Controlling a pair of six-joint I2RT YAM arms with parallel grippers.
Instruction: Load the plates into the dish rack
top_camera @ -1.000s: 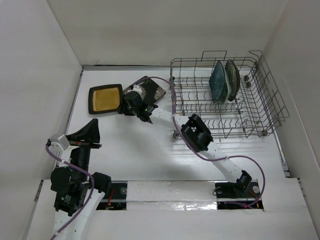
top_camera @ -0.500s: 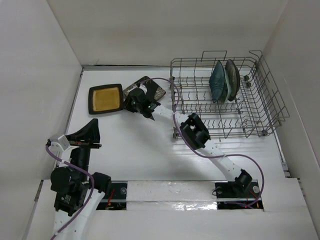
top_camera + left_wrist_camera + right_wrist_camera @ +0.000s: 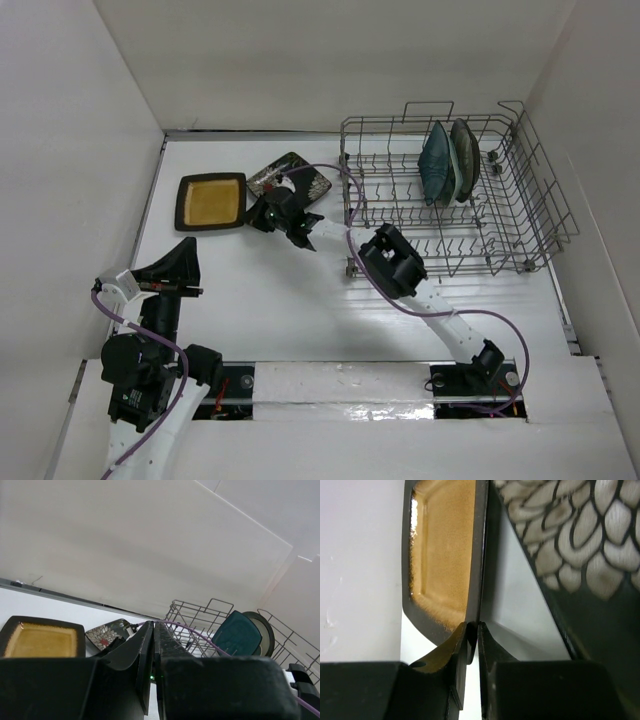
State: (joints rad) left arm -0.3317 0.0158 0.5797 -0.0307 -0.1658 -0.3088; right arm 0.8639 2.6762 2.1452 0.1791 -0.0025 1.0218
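Note:
Next, my right gripper opens and takes the plate's side rim [image 3: 475, 602] deeper before lifting, because it pinches only the front corner of the yellow-centred plate.
The black square plate with yellow centre [image 3: 210, 202] lies on the table at the back left. My right gripper [image 3: 256, 212] is shut on its right rim; in the right wrist view the jaws [image 3: 473, 626] pinch the plate's [image 3: 445, 555] dark edge. The black square plate with white flowers [image 3: 294, 177] lies just right of it [image 3: 580, 535]. The dish rack [image 3: 520, 215] stands at the back right with the dark teal plate [image 3: 437, 163] and the round cream plate [image 3: 466, 158] upright in it. My left gripper [image 3: 180, 265] is shut and empty [image 3: 153, 625], near the left front.
White walls close in the table on the left, back and right. The right arm [image 3: 392, 262] stretches across the rack's front left corner, with a purple cable [image 3: 345, 195] looping by it.
My right gripper has moved down and shut on the yellow-centre plate's right rim. The flower plate is still partly hidden. The left arm has not moved.

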